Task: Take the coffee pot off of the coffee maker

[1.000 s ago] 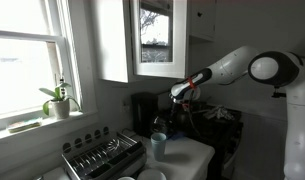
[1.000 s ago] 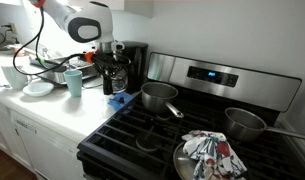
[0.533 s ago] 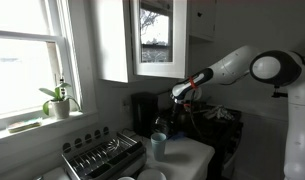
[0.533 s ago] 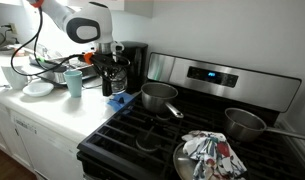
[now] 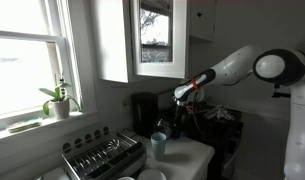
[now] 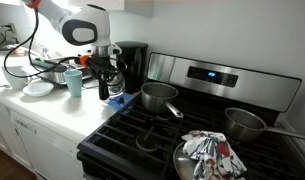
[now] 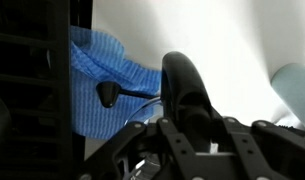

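Note:
The robot's gripper needs to release the coffee pot, now just in front of the machine, on the bare white counter [image 5: 180, 147] [image 7: 197, 27] between the blue-green cup and the stove.
The black coffee maker [image 6: 135, 63] stands on the white counter by the stove and also shows in an exterior view [image 5: 143, 108]. My gripper [image 6: 105, 70] is shut on the dark handle [image 7: 182, 85] of the clear-glass coffee pot [image 6: 111, 86], which sits just in front of the machine over a blue cloth [image 6: 117, 100]. In the wrist view the handle fills the middle between my fingers [image 7: 192, 135], with the black stove [image 7: 32, 90] at the left. The pot's glass body is mostly hidden there.
A pale blue-green cup [image 6: 73, 83] stands on the counter next to the pot, also seen in the wrist view [image 7: 295, 85]. A metal dish rack [image 5: 102, 155], white plates [image 6: 37, 88], a pot on the stove [image 6: 160, 97] and a window plant [image 5: 58, 100] are around.
My gripper and the coffee pot have shifted slightly away from the coffee maker, towards the cup. Nothing else has moved.

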Motion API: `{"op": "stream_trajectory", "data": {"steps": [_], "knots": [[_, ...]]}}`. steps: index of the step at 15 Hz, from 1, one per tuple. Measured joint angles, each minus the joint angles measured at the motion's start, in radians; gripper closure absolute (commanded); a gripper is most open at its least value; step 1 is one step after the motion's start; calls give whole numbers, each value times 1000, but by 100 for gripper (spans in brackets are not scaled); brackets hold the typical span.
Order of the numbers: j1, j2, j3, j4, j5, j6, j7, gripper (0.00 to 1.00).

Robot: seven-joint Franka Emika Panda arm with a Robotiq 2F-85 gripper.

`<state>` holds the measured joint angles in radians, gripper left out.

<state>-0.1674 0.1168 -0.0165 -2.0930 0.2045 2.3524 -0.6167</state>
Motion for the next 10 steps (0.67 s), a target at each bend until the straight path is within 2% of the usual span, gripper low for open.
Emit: {"op": "stream_trajectory", "data": {"steps": [10], "knots": [[3, -35, -14, -53, -13, -34, 3, 92]]}}
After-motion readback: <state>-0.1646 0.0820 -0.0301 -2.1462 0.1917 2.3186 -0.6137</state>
